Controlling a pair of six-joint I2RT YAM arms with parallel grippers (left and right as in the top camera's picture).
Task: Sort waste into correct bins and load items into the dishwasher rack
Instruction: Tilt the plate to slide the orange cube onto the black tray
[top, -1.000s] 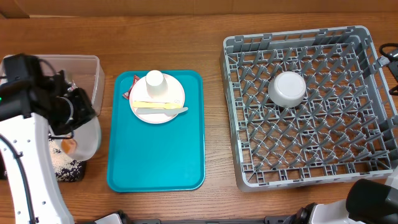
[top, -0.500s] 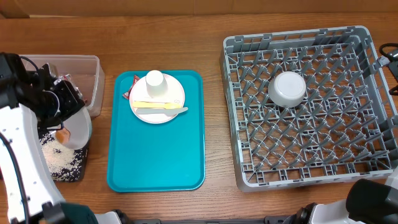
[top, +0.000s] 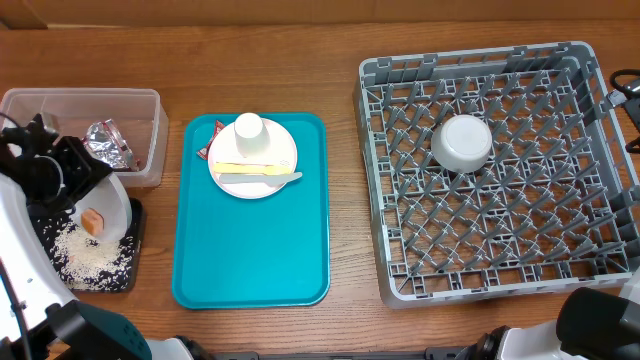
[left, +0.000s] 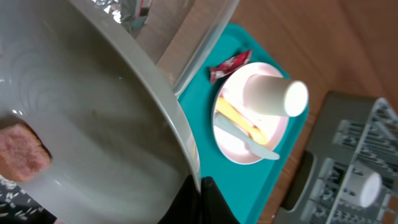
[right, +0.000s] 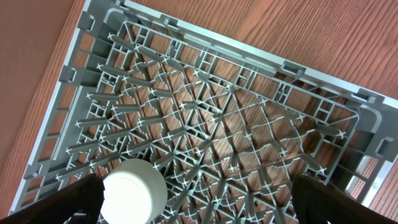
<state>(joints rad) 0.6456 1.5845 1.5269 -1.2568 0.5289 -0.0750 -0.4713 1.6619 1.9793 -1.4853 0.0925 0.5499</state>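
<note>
I will use my left gripper to set the grey plate down on the teal tray's empty area (top: 273, 249) (left: 235, 194) in front of the pinkish-white plate. The grey plate is tilted over the black tray now.
My left gripper (top: 72, 178) is shut on the rim of the grey plate (top: 114, 198) and holds it tilted over the black tray (top: 134, 214). An orange food square (top: 92, 221) lies on the plate, and rice (top: 95, 262) lies in the tray. In the left wrist view the jaws (left: 200, 186) pinch the plate's edge (left: 93, 118). Foil (top: 108, 146) sits in the clear tub (top: 80, 98). The pinkish-white plate (top: 284, 150) holds an upside-down cup (top: 248, 133), a yellow utensil (top: 245, 167) and a pale one (top: 262, 179). My right gripper (right: 208, 202) is open above the rack (right: 217, 106).
The teal tray (top: 250, 250) carries the pinkish plate and a red wrapper (top: 209, 142) at its far left corner. The grey rack (top: 520, 230) fills the right side, with a white bowl (top: 461, 142) upside down in it.
My left arm has swung left and slightly away from me with the grey plate. More of the rice in the black tray now shows. The foil in the tub has come into view.
</note>
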